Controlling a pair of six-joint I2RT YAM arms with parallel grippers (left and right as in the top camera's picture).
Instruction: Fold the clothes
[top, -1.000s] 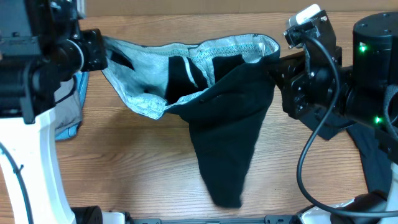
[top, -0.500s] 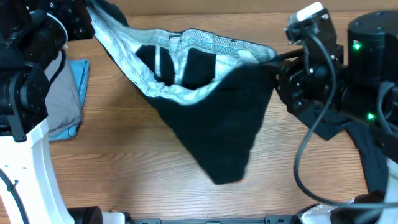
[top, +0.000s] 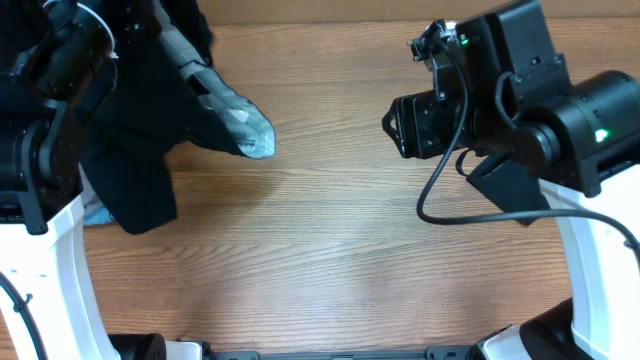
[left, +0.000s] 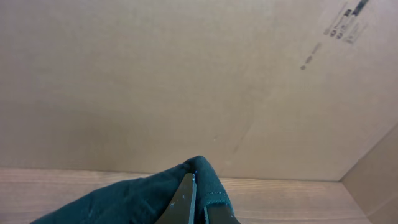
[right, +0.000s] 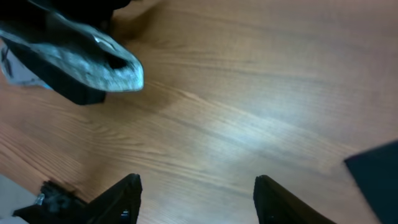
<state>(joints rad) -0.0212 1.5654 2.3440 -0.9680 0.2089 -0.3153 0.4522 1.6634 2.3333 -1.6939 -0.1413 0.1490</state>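
My right gripper is to close on the grey lining end (top: 262, 143) (right: 134, 77) of the black garment, because this loose end sticks out toward it.
A black garment (top: 130, 160) with a grey lining end (top: 240, 122) hangs at the left of the table, its lower part drooping over the wood. My left gripper (left: 198, 182) is shut on a fold of its dark fabric (left: 124, 202), held up facing a cardboard wall. My right gripper (right: 198, 186) stands open and empty above bare wood, well right of the garment. The right wrist view shows that grey end (right: 93, 65) at its top left. In the overhead view the left jaws are hidden by the arm and cloth.
A light-blue piece (top: 95, 213) peeks out under the hanging garment at the left edge. Another dark piece (top: 510, 185) lies under the right arm, its corner (right: 379, 177) showing in the right wrist view. A cardboard wall (left: 186, 81) stands behind the table.
My right gripper has let go of the garment and opened. The garment, stretched between both arms before, has swung left and now hangs from the left gripper alone.
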